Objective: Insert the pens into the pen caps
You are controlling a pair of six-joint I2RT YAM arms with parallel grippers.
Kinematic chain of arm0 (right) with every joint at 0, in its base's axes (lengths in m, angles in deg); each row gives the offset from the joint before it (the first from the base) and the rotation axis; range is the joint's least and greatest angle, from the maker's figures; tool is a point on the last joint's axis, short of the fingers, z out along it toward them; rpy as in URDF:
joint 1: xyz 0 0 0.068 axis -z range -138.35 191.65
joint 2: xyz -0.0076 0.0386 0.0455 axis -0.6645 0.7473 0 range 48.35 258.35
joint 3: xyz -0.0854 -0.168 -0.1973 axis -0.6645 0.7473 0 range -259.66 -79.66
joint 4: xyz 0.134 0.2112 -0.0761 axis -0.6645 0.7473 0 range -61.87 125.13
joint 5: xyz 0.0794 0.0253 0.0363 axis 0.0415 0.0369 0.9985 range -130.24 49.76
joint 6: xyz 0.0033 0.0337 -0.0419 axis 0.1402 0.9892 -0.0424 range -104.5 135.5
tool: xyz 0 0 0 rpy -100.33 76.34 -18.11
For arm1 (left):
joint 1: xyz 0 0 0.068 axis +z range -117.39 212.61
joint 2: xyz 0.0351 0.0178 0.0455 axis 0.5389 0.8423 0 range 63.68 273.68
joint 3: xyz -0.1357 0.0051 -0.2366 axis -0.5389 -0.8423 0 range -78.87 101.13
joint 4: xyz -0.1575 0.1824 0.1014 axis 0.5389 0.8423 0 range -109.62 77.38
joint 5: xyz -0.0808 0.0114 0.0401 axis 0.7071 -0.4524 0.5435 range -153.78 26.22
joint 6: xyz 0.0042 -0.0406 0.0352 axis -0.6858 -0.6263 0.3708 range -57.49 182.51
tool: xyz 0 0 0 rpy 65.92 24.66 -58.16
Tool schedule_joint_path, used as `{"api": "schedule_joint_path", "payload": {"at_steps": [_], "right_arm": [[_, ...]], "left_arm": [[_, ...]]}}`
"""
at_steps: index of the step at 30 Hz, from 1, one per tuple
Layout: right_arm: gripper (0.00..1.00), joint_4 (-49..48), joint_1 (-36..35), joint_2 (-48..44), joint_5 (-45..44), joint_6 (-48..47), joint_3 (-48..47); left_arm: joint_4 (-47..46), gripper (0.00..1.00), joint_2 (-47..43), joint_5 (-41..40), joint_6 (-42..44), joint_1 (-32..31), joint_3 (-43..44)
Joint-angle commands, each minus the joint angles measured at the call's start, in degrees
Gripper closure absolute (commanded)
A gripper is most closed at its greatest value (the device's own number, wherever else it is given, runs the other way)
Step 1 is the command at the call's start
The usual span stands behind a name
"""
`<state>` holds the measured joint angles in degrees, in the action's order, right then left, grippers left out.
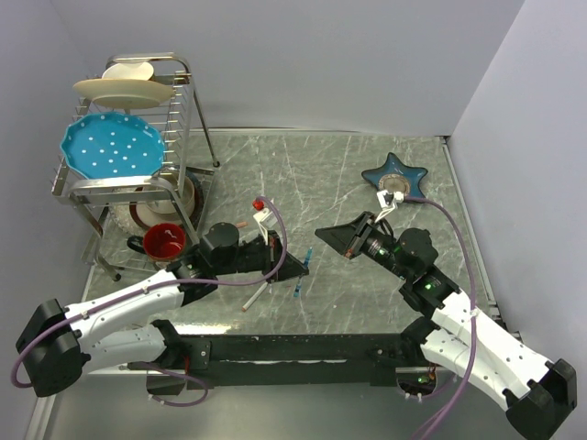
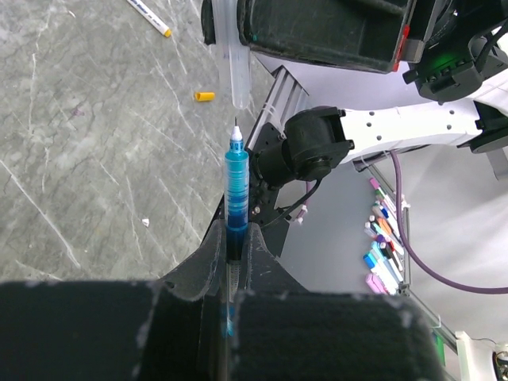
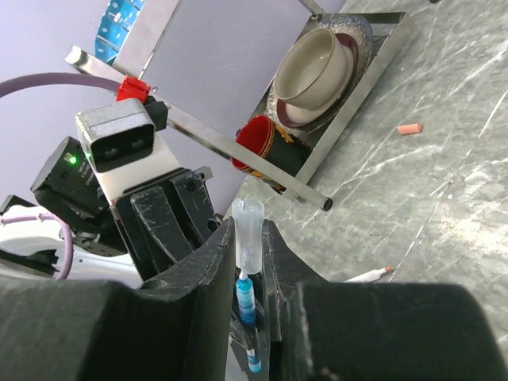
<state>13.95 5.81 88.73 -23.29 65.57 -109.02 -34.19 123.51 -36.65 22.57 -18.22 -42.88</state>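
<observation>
Next, my left gripper sets the blue pen free on the table (image 1: 328, 252), in the space between the white pen and the blue star-shaped dish. The blue pen's tip is now just in front of the clear cap's opening.
My left gripper (image 2: 236, 232) is shut on a blue pen (image 2: 236, 186), whose white tip points up at a clear pen cap (image 2: 239, 67). My right gripper (image 3: 251, 236) is shut on that clear cap (image 3: 248, 230), with the blue pen (image 3: 246, 298) just under its open end; tip and cap are a small gap apart. In the top view the two grippers meet mid-table, left (image 1: 302, 267) and right (image 1: 323, 237). A white pen with a yellow-orange end (image 2: 151, 17) and a yellow-orange cap (image 2: 205, 96) lie on the table. Another white pen (image 3: 369, 275) and a reddish cap (image 3: 409, 128) lie apart.
A metal dish rack (image 1: 138, 174) with a blue plate (image 1: 112, 145), a cream plate and bowls stands at the far left, with a red mug (image 1: 163, 242) on its bottom shelf. A blue star-shaped dish (image 1: 395, 173) sits at the back right. A white pen (image 1: 256, 296) lies near the front.
</observation>
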Motion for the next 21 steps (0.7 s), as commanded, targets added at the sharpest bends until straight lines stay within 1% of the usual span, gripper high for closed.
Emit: {"api": "schedule_joint_path", "payload": {"at_steps": [1,11,21], "right_arm": [[1.00,-3.40,-0.99,0.05,-0.51,0.03,-2.28],[1.00,-4.28,-2.57,0.22,-1.04,0.30,-0.08],[1.00,-0.59,-4.60,-2.32,-4.56,-2.16,2.21]], "left_arm": [[-1.78,0.99,-1.47,0.02,1.09,-0.32,0.14],[-1.87,0.99,-0.42,-0.33,1.62,-0.41,1.19],[-2.48,0.99,-1.30,-1.03,1.71,-0.41,1.37]]}}
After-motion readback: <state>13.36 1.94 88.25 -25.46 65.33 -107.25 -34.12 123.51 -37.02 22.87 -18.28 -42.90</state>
